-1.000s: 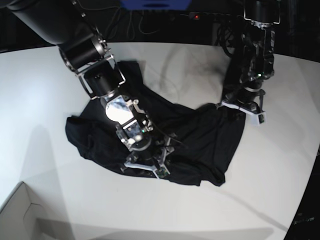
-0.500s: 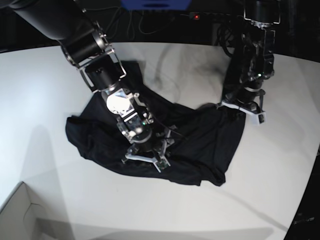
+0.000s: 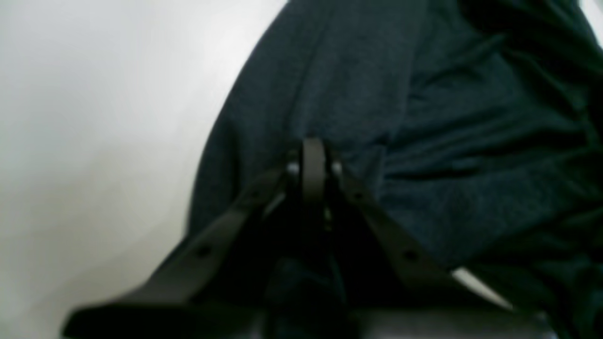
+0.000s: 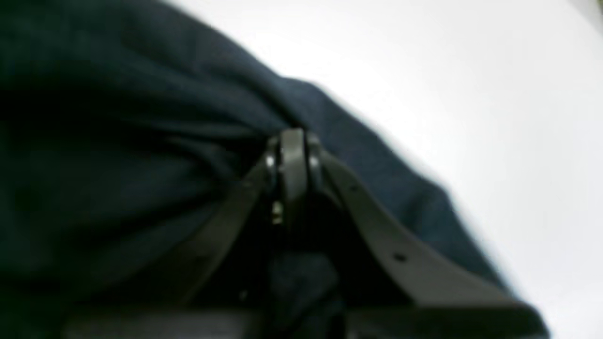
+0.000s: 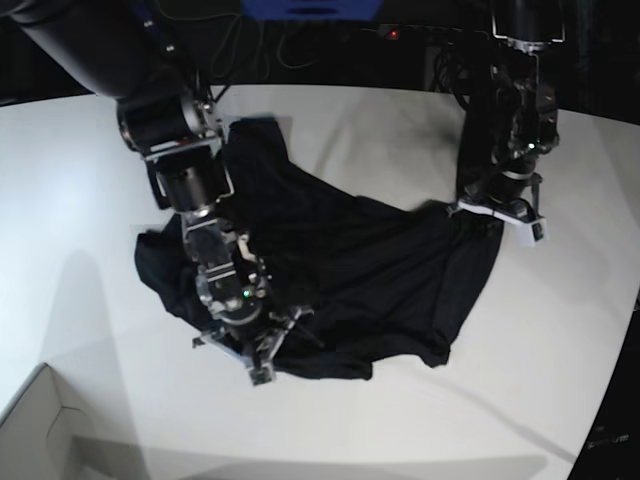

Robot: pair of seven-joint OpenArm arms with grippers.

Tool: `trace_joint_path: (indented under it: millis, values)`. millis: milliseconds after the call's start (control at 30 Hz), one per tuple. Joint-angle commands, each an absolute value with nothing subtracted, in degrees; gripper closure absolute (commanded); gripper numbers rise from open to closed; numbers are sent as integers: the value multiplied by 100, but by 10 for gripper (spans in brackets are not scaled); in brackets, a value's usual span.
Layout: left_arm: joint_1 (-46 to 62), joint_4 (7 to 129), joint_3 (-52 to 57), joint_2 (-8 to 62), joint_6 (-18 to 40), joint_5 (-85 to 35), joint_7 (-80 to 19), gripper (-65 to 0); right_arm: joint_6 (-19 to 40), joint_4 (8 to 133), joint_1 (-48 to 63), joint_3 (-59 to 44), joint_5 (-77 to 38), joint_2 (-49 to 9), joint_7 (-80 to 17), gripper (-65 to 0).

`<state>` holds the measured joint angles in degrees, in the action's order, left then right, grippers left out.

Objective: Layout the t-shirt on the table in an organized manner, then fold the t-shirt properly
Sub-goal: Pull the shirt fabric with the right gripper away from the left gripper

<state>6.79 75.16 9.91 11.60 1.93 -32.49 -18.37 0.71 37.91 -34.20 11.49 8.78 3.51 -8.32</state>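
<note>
Next, my right gripper will slip off the black t-shirt's front edge as it pulls outward, and then it will move back toward the crumpled cloth (image 5: 244, 256) and open empty.
The black t-shirt (image 5: 390, 265) lies crumpled and partly spread on the white table (image 5: 80, 180). My right gripper (image 5: 250, 362) is at the shirt's front left edge. In the right wrist view the gripper (image 4: 292, 143) is shut on a fold of the shirt (image 4: 118, 141). My left gripper (image 5: 497, 213) is at the shirt's far right corner. In the left wrist view the gripper (image 3: 313, 153) is shut on the shirt's fabric (image 3: 424, 117), with bare table (image 3: 94, 117) to its left. The pinched cloth itself is hidden between the fingers.
A white box corner (image 5: 40, 425) sits at the front left of the table. Dark cables and equipment (image 5: 330, 40) run along the table's far edge. The table's curved edge (image 5: 615, 390) falls away at the right.
My right gripper has moved toward the front left, dragging the shirt's edge with it. My left gripper has shifted slightly right. The shirt is stretched wider between them.
</note>
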Motion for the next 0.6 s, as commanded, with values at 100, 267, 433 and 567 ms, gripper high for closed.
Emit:
trace_joint_path:
  millis: [100,267,433,567]
  values:
    - [725,7591,1007,1209,22,-3178,-2105,-4,48,4426,-3741,708,884,286,-708,0]
    - [690,7591,1007,1209,22,-3178,-2105,-4,57,5191,-3758,505,875,207,-989,0]
    - [655,7618,1015,1209,22,-3178,-2097,-4,84,5780,-3802,444,875,198,-1244,0]
    - [646,7952,1015,1209,22,-3178,-2097,-4,338,5991,-3776,479,875,224,-1604,0]
